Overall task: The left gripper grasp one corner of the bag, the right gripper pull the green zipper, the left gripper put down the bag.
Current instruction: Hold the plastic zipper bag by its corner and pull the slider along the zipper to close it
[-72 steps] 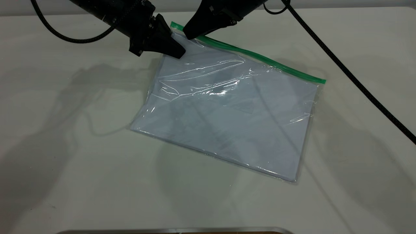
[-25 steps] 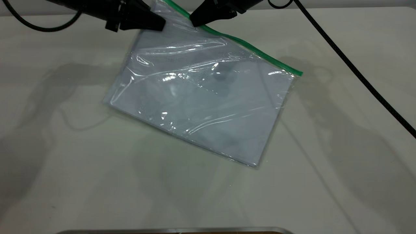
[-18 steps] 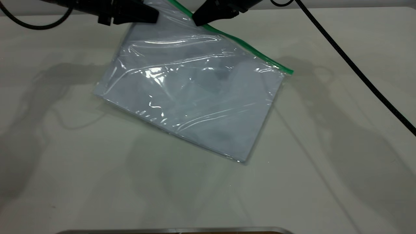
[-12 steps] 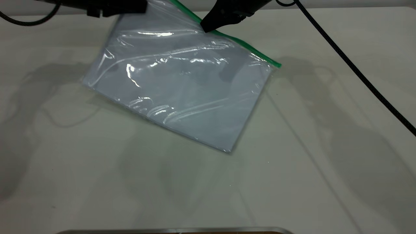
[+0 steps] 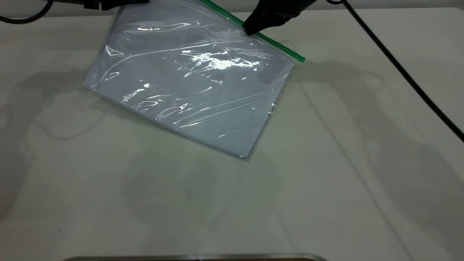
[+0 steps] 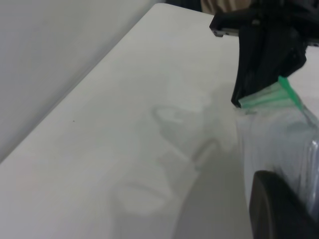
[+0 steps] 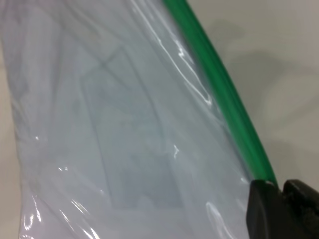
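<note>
Next, my right gripper lets go of the green zipper near the lower end of its strip [image 5: 289,61], beside the bag's edge.
The bag [image 5: 188,83], a clear pouch with white paper inside, hangs tilted, its far left corner raised and its near corner low by the table. My left gripper [image 5: 141,2] is shut on that raised corner at the picture's top edge; one of its fingers [image 6: 279,214] shows against the plastic [image 6: 279,144]. The green zipper [image 5: 275,45] runs along the bag's far edge. My right gripper [image 5: 250,30] is shut on the strip about midway along it. In the right wrist view its fingertips [image 7: 269,209] pinch the green zipper [image 7: 219,84] beside the card pocket [image 7: 129,134].
The white table [image 5: 326,181] lies under everything. The right arm's black cable [image 5: 406,76] crosses the table's right side. The left arm's cable [image 5: 21,18] loops at the far left. A metal edge [image 5: 195,257] runs along the near border.
The left gripper has lifted the bag's corner up and to the left, swinging the bag with it. The right gripper has slid to the right along the green zipper.
</note>
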